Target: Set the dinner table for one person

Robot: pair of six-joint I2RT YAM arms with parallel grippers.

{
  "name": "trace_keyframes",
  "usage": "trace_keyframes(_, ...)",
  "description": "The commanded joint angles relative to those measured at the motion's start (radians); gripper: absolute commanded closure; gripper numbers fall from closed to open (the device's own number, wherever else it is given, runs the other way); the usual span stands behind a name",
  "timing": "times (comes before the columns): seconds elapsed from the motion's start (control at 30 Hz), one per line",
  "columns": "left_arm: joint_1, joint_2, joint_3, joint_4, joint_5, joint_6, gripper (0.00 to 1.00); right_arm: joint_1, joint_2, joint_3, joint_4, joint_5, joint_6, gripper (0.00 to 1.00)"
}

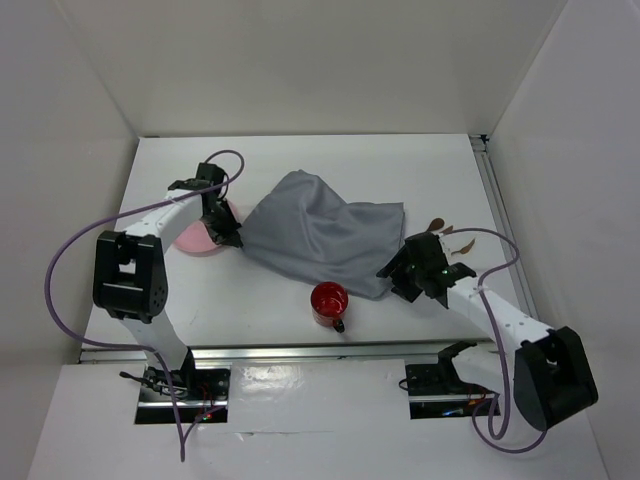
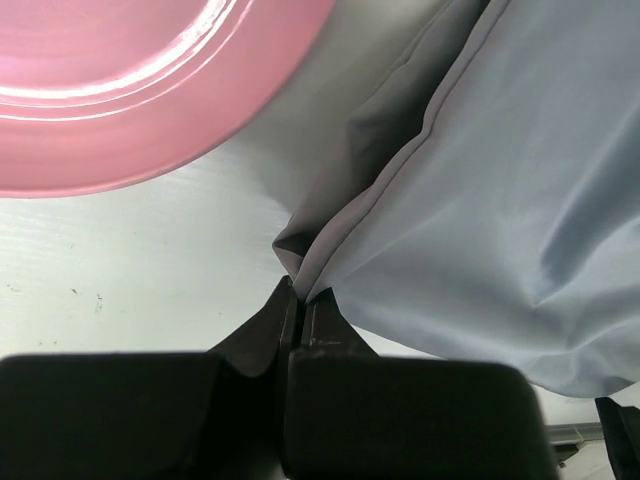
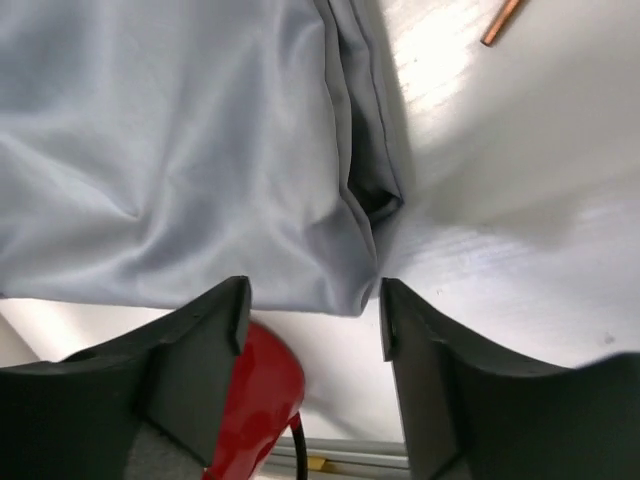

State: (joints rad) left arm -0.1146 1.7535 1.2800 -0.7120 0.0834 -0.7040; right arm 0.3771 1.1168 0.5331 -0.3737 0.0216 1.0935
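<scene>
The grey cloth lies crumpled and crooked; my right gripper should grab its near corner (image 3: 354,294) before both grippers lift it taut and spread it flat.
A crumpled grey cloth (image 1: 320,232) lies in the middle of the white dinner table (image 1: 300,155). My left gripper (image 1: 228,240) is shut on the cloth's left corner (image 2: 300,270), beside a pink plate (image 1: 198,238) that fills the upper left of the left wrist view (image 2: 120,90). My right gripper (image 1: 392,275) is open and empty, its jaws standing just off the cloth's near right corner (image 3: 350,290). A red mug (image 1: 329,302) stands in front of the cloth; it also shows under my right gripper's left finger (image 3: 262,400).
Copper-coloured cutlery (image 1: 445,230) lies right of the cloth, partly hidden by my right arm; one handle shows in the right wrist view (image 3: 503,20). Metal rails (image 1: 300,350) run along the table's front and right edges. White walls enclose the table.
</scene>
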Motion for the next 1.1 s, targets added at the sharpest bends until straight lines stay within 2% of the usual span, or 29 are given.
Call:
trace_keyframes(0.0,0.004,-0.045,-0.002,-0.015,0.009,0.026,1.0,0.006,-0.064,0.012,-0.128,0.051,-0.011,0.32)
trace_keyframes(0.17,0.004,-0.035,-0.011,-0.006,0.018,0.026,1.0,0.006,-0.055,-0.064,-0.03,-0.063,0.031,0.32)
trace_keyframes(0.23,0.004,-0.035,-0.011,-0.006,0.018,0.026,1.0,0.006,-0.042,-0.125,0.077,-0.121,0.042,0.32)
trace_keyframes(0.37,0.004,-0.035,-0.011,-0.006,0.018,0.026,1.0,0.017,0.033,-0.182,0.227,-0.141,0.097,0.41)
trace_keyframes(0.47,0.004,-0.035,-0.011,-0.006,0.018,0.026,1.0,0.051,0.119,-0.18,0.277,-0.091,0.137,0.54)
trace_keyframes(0.5,0.004,-0.035,-0.011,-0.006,0.027,0.026,1.0,0.06,0.132,-0.171,0.277,-0.03,0.137,0.6)
trace_keyframes(0.53,0.004,-0.035,-0.011,-0.006,0.027,0.026,1.0,0.06,0.132,-0.147,0.263,-0.008,0.146,0.79)
trace_keyframes(0.57,0.004,-0.045,-0.001,-0.006,0.027,0.026,1.0,0.06,0.132,-0.13,0.236,0.009,0.146,0.9)
trace_keyframes(0.6,0.004,-0.045,0.011,-0.018,0.038,0.026,1.0,0.06,0.123,-0.102,0.207,0.03,0.12,1.0)
trace_keyframes(0.7,0.004,-0.045,0.116,-0.084,0.038,0.054,1.0,0.037,0.087,0.071,0.087,0.129,-0.016,1.0)
trace_keyframes(0.73,0.004,-0.045,0.198,-0.108,0.038,0.064,1.0,0.005,0.077,0.184,0.061,0.141,-0.059,1.0)
trace_keyframes(0.83,0.024,-0.045,0.336,-0.185,0.058,0.077,1.0,-0.053,0.086,0.37,-0.025,0.141,-0.228,1.0)
trace_keyframes(0.9,0.035,-0.045,0.48,-0.219,0.082,0.077,1.0,-0.07,0.106,0.552,-0.08,0.141,-0.329,1.0)
trace_keyframes(0.97,0.044,-0.078,0.604,-0.23,0.098,0.077,1.0,-0.07,0.12,0.708,-0.119,0.13,-0.383,1.0)
trace_keyframes(1.07,0.053,-0.113,0.715,-0.239,0.118,0.077,1.0,-0.079,0.13,0.842,-0.175,0.091,-0.458,1.0)
